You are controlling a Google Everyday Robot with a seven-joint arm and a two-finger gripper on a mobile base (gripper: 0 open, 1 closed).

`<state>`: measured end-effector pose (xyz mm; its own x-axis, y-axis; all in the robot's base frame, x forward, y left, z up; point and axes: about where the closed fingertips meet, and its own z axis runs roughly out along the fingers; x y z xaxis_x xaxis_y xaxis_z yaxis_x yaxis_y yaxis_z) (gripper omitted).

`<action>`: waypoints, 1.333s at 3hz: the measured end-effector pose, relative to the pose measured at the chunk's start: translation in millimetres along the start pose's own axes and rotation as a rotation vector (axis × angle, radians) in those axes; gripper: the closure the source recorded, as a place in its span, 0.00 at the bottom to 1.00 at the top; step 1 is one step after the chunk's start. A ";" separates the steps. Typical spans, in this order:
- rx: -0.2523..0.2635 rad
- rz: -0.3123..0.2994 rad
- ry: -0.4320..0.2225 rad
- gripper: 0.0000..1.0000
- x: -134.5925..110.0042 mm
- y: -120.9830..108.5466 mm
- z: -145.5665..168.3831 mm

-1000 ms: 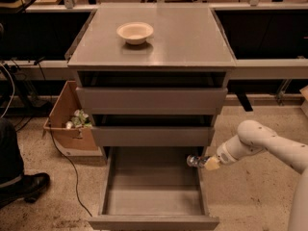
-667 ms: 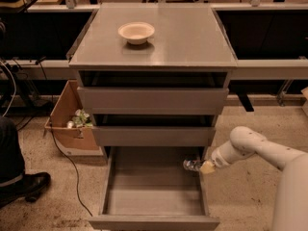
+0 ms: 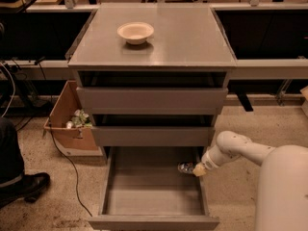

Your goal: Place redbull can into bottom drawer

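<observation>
The robot's gripper will release the redbull can, now held sideways above the drawer's floor, on the bare grey bottom of the bottom drawer (image 3: 159,182), near the drawer's middle.
The bottom drawer (image 3: 144,186) of the grey cabinet stands pulled wide open, its plain grey inside bare. My gripper (image 3: 194,168) reaches in from the right, just over the drawer's right wall near its back. It is shut on the redbull can (image 3: 186,167), a small silver and blue can held sideways above the drawer's floor at the right rear. My white arm (image 3: 240,148) comes in from the lower right.
A cream round bowl (image 3: 135,32) sits on the cabinet top (image 3: 192,37). The two shallower drawers (image 3: 151,100) are slightly open. A cardboard box (image 3: 67,124) with rubbish stands left of the cabinet, beside a cable on the floor. A person's leg and shoe (image 3: 19,184) are at far left.
My gripper has moved left and slightly down with the can, from beside the drawer's right wall to just over the drawer's inside. My arm looms larger at lower right.
</observation>
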<state>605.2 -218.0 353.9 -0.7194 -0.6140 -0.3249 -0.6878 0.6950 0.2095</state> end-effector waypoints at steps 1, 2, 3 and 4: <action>-0.049 0.003 -0.016 1.00 -1.3 7.5 32.6; -0.116 0.006 -0.027 1.00 -6.0 20.9 94.0; -0.155 0.005 -0.042 1.00 -13.8 32.0 143.9; -0.155 0.012 -0.064 1.00 -16.7 38.0 183.4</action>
<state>608.9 -112.7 198.1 -0.7233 -0.5777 -0.3782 -0.6896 0.6329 0.3521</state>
